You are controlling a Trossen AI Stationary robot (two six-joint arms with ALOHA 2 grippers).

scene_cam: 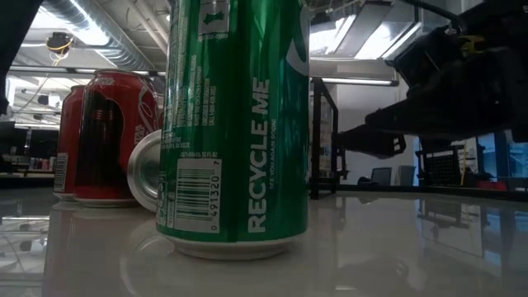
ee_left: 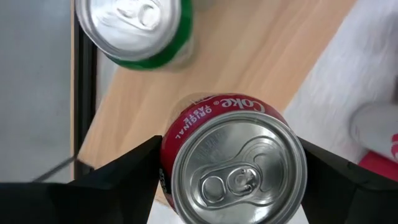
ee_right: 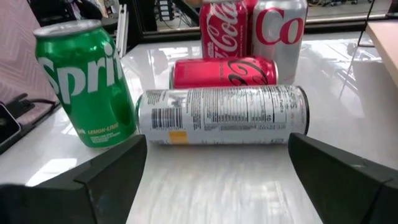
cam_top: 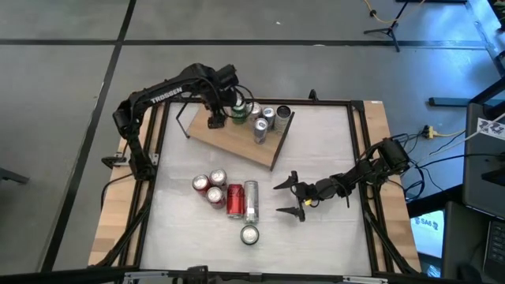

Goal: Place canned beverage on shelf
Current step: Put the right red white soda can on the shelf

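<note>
The robot's left gripper will release the red Coke can on the wooden shelf (cam_top: 226, 117) (ee_left: 127, 112), next to the green can.
My left gripper (cam_top: 215, 118) points down over the left part of the shelf (cam_top: 241, 142), shut on a red Coke can (ee_left: 233, 163). The shelf, a light wooden board (ee_left: 273, 56), bears a green can (ee_left: 134, 28) and several silver cans (cam_top: 267, 118). My right gripper (cam_top: 293, 197) lies low and level near the table's right side, open, its fingers (ee_right: 106, 177) empty and facing the loose cans: a Sprite can (ee_right: 84, 84), a lying silver can (ee_right: 224, 115) and a lying red can (ee_right: 224, 71). My left gripper pinches the red Coke can between its two fingers, one on each side of the can's wall just under the top rim (ee_left: 166, 155). The fingers come from above, pointing down. The can stays upright over the board. Its bottom is hidden by the can itself.
Two upright red cans (cam_top: 211, 186) and an upright silver can with red letters stand on the white table left of the lying pair. The green can (scene_cam: 235, 124) stands nearest the table's front edge. Black frame rails (cam_top: 359, 142) run along the table's sides. The shelf's near right part is bare.
</note>
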